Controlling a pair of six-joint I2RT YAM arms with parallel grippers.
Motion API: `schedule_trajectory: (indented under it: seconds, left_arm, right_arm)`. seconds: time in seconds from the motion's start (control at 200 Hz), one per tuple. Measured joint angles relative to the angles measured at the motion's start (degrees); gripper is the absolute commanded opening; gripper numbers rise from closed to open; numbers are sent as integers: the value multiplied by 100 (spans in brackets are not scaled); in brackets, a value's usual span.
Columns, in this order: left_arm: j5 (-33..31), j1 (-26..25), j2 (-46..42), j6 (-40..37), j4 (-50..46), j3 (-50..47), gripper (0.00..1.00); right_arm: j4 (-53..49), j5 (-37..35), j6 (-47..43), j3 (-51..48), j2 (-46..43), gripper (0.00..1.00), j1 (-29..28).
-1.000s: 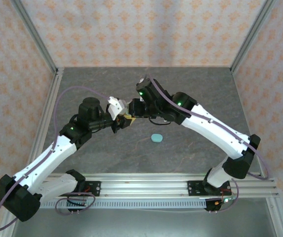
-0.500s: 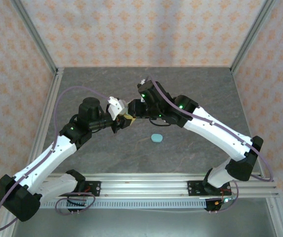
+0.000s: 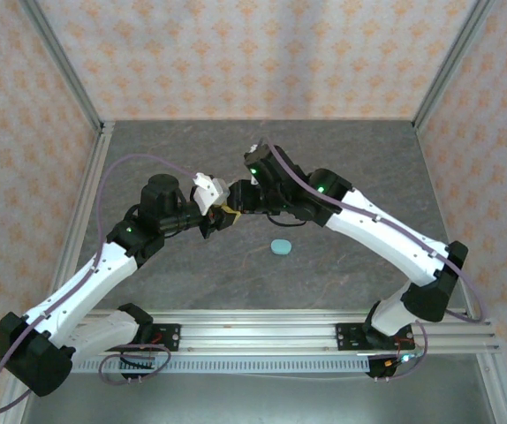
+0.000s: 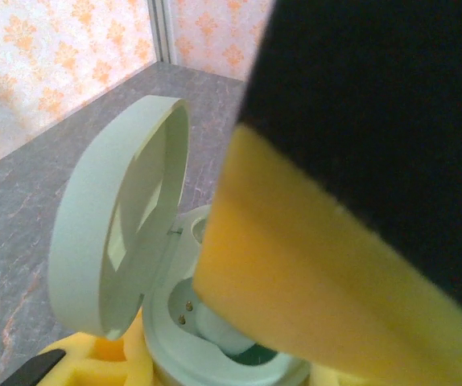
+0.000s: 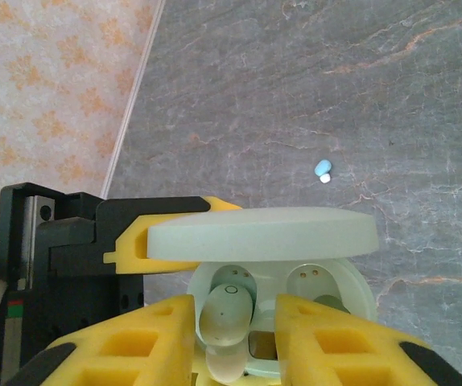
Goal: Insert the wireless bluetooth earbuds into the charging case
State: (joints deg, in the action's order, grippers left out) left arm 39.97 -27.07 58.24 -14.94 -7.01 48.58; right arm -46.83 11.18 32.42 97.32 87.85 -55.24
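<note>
The earbud sits crooked in the charging case's hollow with its pale end over the charging case's front rim, so the robot's right gripper needs to grab the earbud's body (image 5: 226,314) and turn it.
The pale mint charging case (image 5: 327,281) is raised off the table with its lid (image 5: 263,233) open, and my left gripper (image 3: 216,219) is shut on it; one left finger (image 5: 134,233) shows behind the lid. A whitish-mint earbud (image 5: 225,318) lies in the case's left well, between the yellow fingers of my right gripper (image 5: 235,338), which stand apart with a gap on the bud's right side. The right well (image 5: 315,281) shows its two contacts. In the left wrist view the lid (image 4: 118,217) stands up, and the bud (image 4: 215,322) sits in the well under the right gripper's finger (image 4: 311,281).
A second small earbud (image 5: 323,170), light blue with a white tip, lies on the grey table beyond the case. A closed teal oval case (image 3: 281,246) rests on the table just in front of the grippers. Patterned walls (image 3: 262,53) with metal frame posts enclose the table.
My right gripper's fingers have spread apart from the earbud, which stays in the case's well. The right arm shifted slightly. The left arm and the case have not moved.
</note>
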Motion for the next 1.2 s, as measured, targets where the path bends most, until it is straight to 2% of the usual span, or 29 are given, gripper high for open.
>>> schedule_trajectory:
  seconds: [0.68, 0.951, 1.201]
  left_arm:
    - [-22, 0, 7, -2, -50, 0, 9]
    - [-17, 0, 42, -2, -94, 0, 9]
    - [-20, 0, 44, -2, -98, 0, 9]
  right_arm:
    - [-876, -153, -284, 872, 549, 34, -87]
    - [-1102, -269, -411, 1049, 686, 20, -122]
    - [-975, -313, -409, 933, 614, 15, -136]
